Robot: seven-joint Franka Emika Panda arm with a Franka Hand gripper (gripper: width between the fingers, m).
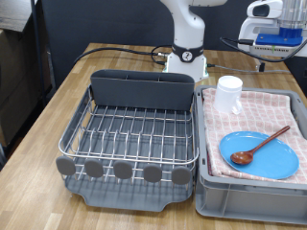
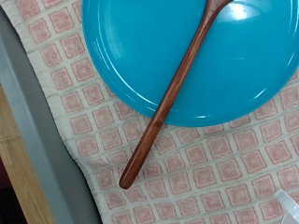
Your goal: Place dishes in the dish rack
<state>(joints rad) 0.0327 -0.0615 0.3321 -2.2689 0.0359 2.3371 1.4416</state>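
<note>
The wooden spoon has its handle sticking out past the light-blue plate's edge. Next, my gripper goes to the middle of the wooden spoon's handle [image 1: 269, 141] [image 2: 172, 95] and closes there.
The light-blue plate [image 1: 273, 161] lies flat on the pink checked cloth in the grey bin at the exterior view's right. The reddish-brown wooden spoon [image 1: 260, 147] lies across the plate. The white mug [image 1: 228, 93] stands at the bin's far corner. The dish rack [image 1: 134, 134], silver wire on a dark grey tray, stands left of the bin and holds no dishes. The wrist view looks straight down on the plate [image 2: 234, 56] and the spoon [image 2: 168, 103], whose handle end reaches onto the cloth. The gripper shows at the exterior view's upper right; the arm's base [image 1: 187, 48] is visible too.
The grey bin [image 1: 251, 196] is lined with pink checked cloth [image 2: 215, 177]; its rim [image 2: 37, 121] runs beside the wooden table [image 2: 11, 182]. The rack has a tall grey utensil compartment [image 1: 142, 91] at the back and grey discs [image 1: 123, 171] in front. Black cables lie behind.
</note>
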